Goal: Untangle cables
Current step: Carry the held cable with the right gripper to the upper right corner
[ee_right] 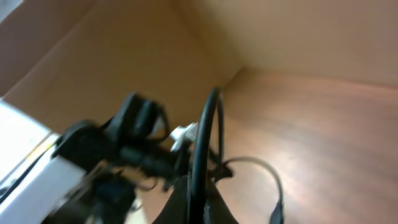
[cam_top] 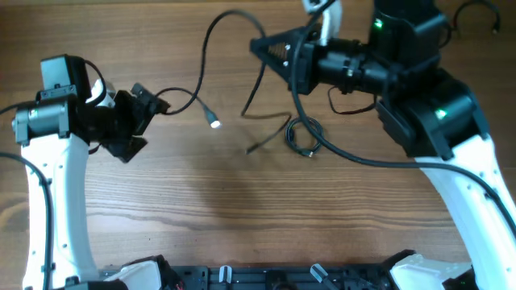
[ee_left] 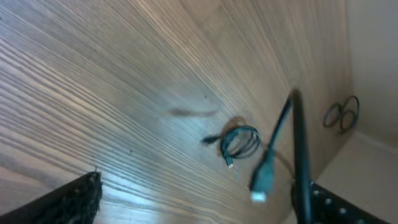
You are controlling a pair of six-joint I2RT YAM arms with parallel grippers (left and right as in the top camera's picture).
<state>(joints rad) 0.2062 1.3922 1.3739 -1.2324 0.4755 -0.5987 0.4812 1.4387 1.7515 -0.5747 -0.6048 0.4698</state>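
Note:
I should lay the long black cable on the wood (cam_top: 423,74) beneath my right gripper's arm, toward the table's back corner.
A long black cable (cam_top: 204,64) arcs from my right gripper (cam_top: 268,47) up, over and down to a silver-tipped plug (cam_top: 215,123). The right gripper (ee_right: 202,200) is shut on this cable (ee_right: 205,137). My left gripper (cam_top: 145,122) stands open at the left, and a strand of the cable (cam_top: 181,91) reaches its upper finger. In the left wrist view the plug (ee_left: 262,182) hangs between the wide-apart fingers of the left gripper (ee_left: 199,194), with the cable (ee_left: 300,149) against the right finger. A small coiled bundle (cam_top: 305,137) (ee_left: 240,142) lies mid-table, beside the hanging other end of the held cable (cam_top: 266,117).
A loose black cable loops at the back right and also shows in the left wrist view (ee_left: 341,114). A white part (cam_top: 324,18) sits on the right gripper. The arm bases stand on a dark rail (cam_top: 274,278) along the front edge.

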